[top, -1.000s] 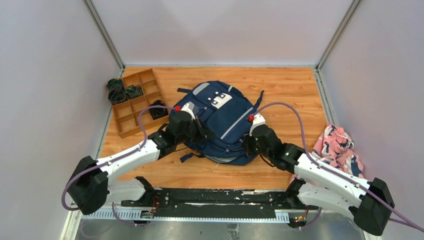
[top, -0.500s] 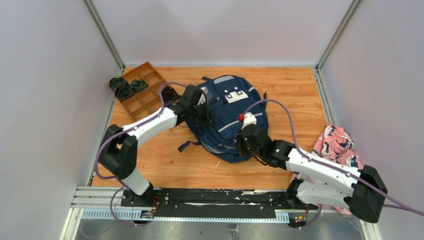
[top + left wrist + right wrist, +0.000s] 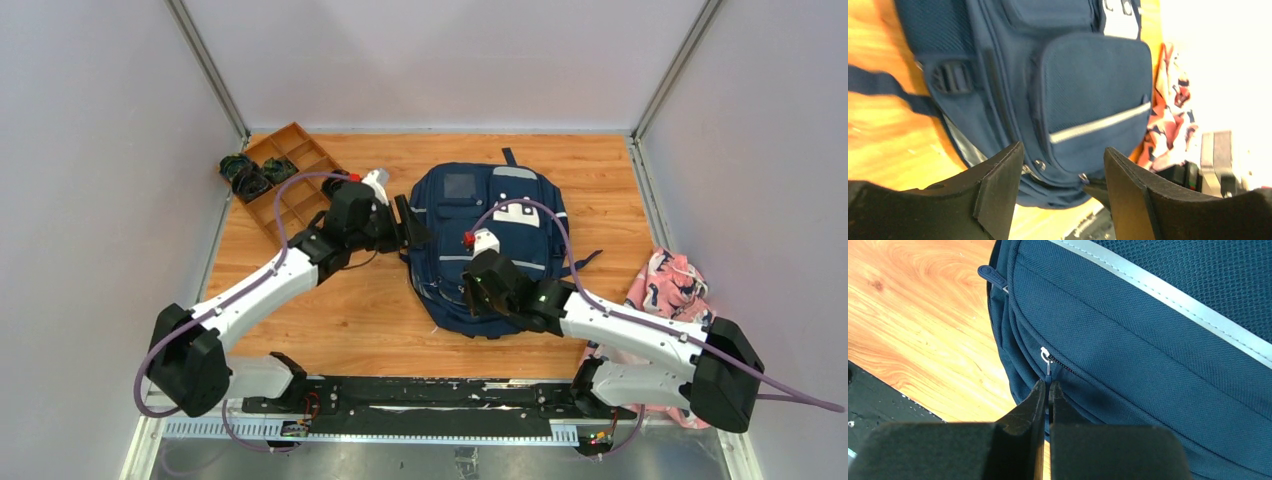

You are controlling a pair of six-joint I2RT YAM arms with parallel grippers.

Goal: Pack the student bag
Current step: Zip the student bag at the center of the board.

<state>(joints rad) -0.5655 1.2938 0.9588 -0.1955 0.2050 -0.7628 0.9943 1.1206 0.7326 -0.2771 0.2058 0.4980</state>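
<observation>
The bag lies unheld while my right gripper has the zipper pull, so next my left gripper pinches the front pocket's edge point(image 3: 1128, 401) to keep the bag steady against the pull.
The student bag point(image 3: 500, 215), navy with light grey stripes, lies flat in the middle of the wooden table, its grey panel toward the back. My left gripper point(image 3: 412, 232) hovers just off the bag's left side, open and holding nothing. In the left wrist view the bag point(image 3: 1093, 85) fills the space past the spread left gripper point(image 3: 1063, 150). My right gripper point(image 3: 472, 295) is at the bag's near end. In the right wrist view the right gripper point(image 3: 1048, 386) is shut on a zipper pull point(image 3: 1047, 365) of the bag point(image 3: 1148, 340).
A wooden compartment tray point(image 3: 290, 195) sits at the back left with dark items point(image 3: 245, 175) at its far end. A pink-and-navy cloth bundle point(image 3: 675, 290) lies at the right edge behind my right arm. Grey walls enclose the table on three sides.
The bag has swung round and shifted right, now lying straight. My left gripper let go of it, opened and drew back to its left side. The right gripper stayed shut at the near end.
</observation>
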